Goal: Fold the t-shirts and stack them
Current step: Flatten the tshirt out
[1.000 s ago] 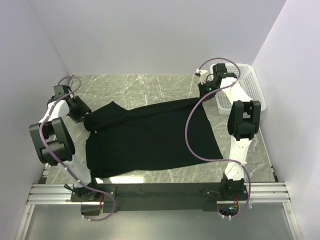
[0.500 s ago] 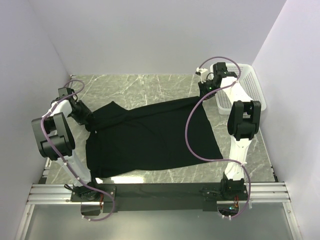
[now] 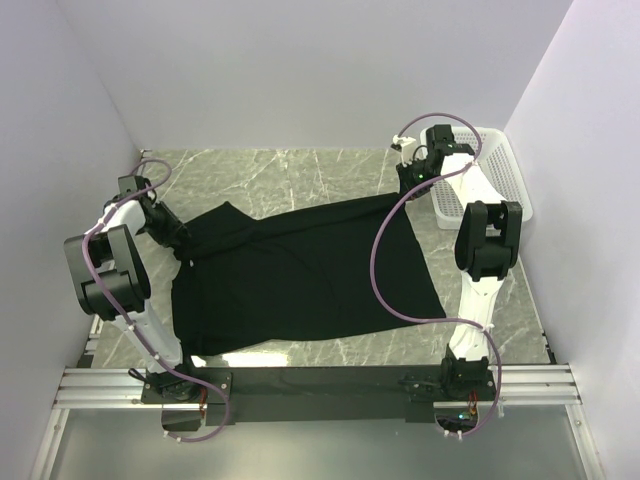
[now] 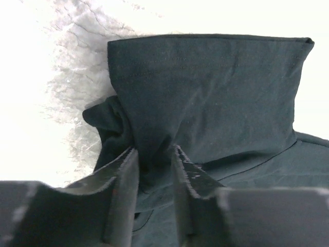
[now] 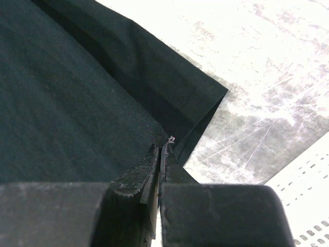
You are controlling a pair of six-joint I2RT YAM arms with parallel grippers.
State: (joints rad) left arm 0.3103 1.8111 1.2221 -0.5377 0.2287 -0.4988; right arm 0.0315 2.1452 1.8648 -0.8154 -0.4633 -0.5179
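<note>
The bunched base of the t-shirt's sleeve is under my open left gripper, so it should move back and pinch the t-shirt's shoulder fold [image 4: 155,174] before lifting.
One black t-shirt [image 3: 300,270] lies spread across the marble table, sleeve end to the left and hem to the right. My left gripper [image 3: 180,240] is at its left sleeve. In the left wrist view the fingers [image 4: 128,175] stand either side of a bunched fold of the t-shirt [image 4: 205,92], which fills the gap of the left gripper [image 4: 154,152]. My right gripper [image 3: 408,185] is at the shirt's far right corner. In the right wrist view the right gripper [image 5: 163,146] is shut tight on the edge of the t-shirt [image 5: 61,92], with a white thread at the tips.
A white perforated basket [image 3: 490,180] stands at the far right, just behind the right arm; its corner [image 5: 308,216] shows in the right wrist view. White walls close in the table on the left, back and right. Bare marble [image 3: 290,170] lies beyond the shirt.
My left arm has swung in and set its gripper onto the left sleeve, and its jaws have narrowed around the cloth. The right arm and the shirt's right corner have stayed put.
</note>
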